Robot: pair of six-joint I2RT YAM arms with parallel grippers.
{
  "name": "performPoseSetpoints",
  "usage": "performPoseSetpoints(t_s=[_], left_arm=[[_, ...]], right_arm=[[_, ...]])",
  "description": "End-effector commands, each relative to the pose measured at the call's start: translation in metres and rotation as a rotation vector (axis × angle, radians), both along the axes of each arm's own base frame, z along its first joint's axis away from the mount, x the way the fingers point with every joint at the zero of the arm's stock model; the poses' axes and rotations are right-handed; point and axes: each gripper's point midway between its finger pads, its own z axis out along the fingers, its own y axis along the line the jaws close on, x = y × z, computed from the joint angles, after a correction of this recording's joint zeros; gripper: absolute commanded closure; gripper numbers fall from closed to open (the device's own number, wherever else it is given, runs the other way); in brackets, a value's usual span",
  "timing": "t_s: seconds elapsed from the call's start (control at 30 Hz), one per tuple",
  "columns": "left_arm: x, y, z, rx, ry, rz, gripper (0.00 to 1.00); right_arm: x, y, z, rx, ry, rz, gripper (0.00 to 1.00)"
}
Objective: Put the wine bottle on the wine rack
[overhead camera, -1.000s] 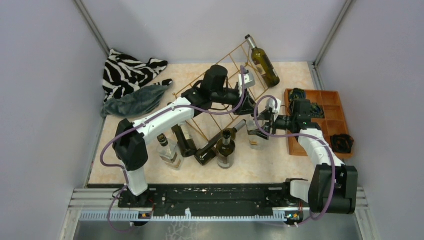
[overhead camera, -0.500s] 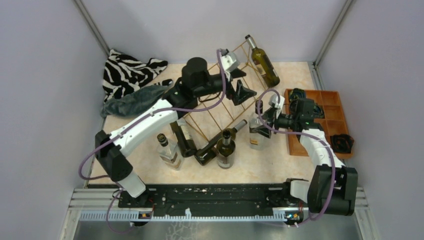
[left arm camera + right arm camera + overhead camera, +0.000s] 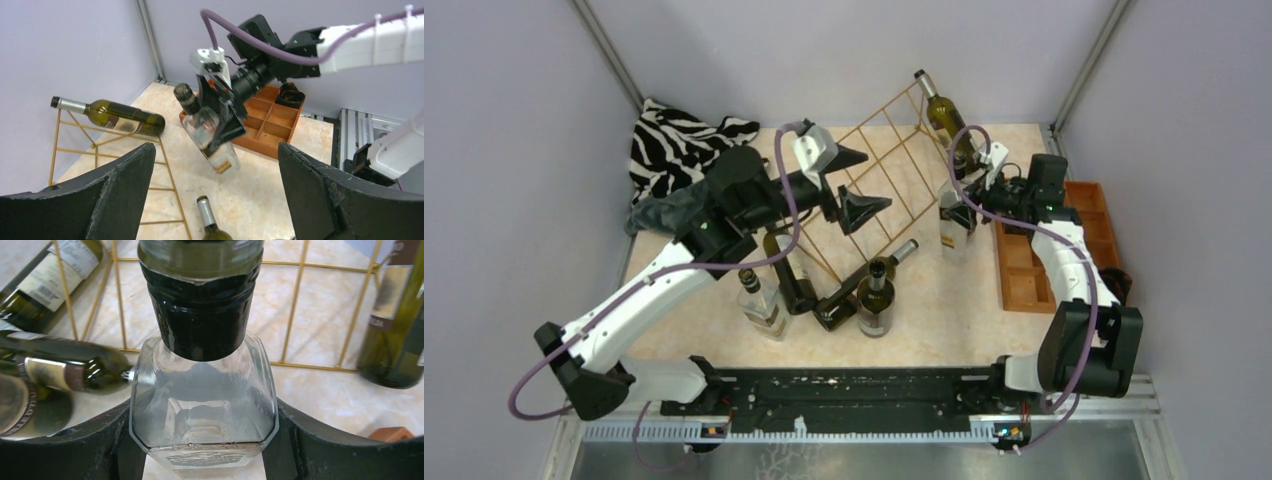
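Note:
I need to release the clear wine bottle with my right gripper on the gold rack's wires [image 3: 928, 148] [image 3: 327, 310] next to the green bottle.
The wine bottle [image 3: 956, 222] is clear glass with a black cap [image 3: 200, 315], and hangs tilted just above the table. My right gripper [image 3: 961, 200] is shut on its body, one finger [image 3: 100, 445] on each side. The bottle [image 3: 210, 137] is right of the gold wire wine rack [image 3: 902, 160]. A green bottle [image 3: 951, 125] lies on the rack's far right end. My left gripper [image 3: 856, 182] hovers wide open over the rack's middle, holding nothing between its fingers [image 3: 120, 200].
Several dark and clear bottles [image 3: 792, 275] stand or lie at the rack's near edge. An orange compartment tray [image 3: 1034, 270] sits to the right. Zebra cloth [image 3: 679, 145] and grey cloth [image 3: 679, 205] lie at the far left.
My left gripper opened and drew back leftward and upward off the rack. My right gripper carried the clear bottle away from the near side toward the rack's far right end.

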Motion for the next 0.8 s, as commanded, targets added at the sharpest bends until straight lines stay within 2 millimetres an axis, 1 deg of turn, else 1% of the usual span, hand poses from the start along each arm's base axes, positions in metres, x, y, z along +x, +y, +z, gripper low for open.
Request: performPoseSetpoints(t_s=[0.0, 0.13, 0.2, 0.27, 0.3, 0.5, 0.67, 0.77], left_arm=[[-0.012, 0.025, 0.002, -0.002, 0.012, 0.046, 0.03], [-0.020, 0.040, 0.003, -0.015, 0.033, 0.075, 0.03], [-0.023, 0.047, 0.002, -0.026, 0.045, 0.091, 0.03], [-0.026, 0.054, 0.001, -0.034, 0.051, 0.109, 0.02], [-0.027, 0.057, 0.001, -0.045, 0.074, 0.114, 0.03], [-0.037, 0.072, -0.002, -0.077, 0.118, 0.141, 0.02], [-0.042, 0.082, -0.001, -0.090, 0.135, 0.161, 0.03], [-0.043, 0.084, -0.004, -0.091, 0.148, 0.168, 0.03]], right_arm=[[0.045, -0.011, 0.061, -0.015, -0.175, -0.052, 1.00], [0.071, -0.017, 0.073, -0.034, -0.193, -0.089, 1.00], [0.085, -0.017, 0.075, -0.049, -0.192, -0.102, 1.00], [0.097, -0.017, 0.078, -0.065, -0.193, -0.113, 1.00], [0.103, -0.017, 0.084, -0.070, -0.205, -0.118, 1.00], [0.136, -0.011, 0.094, -0.085, -0.230, -0.134, 1.00], [0.161, -0.004, 0.093, -0.093, -0.234, -0.146, 1.00], [0.174, -0.001, 0.088, -0.094, -0.233, -0.154, 1.00]])
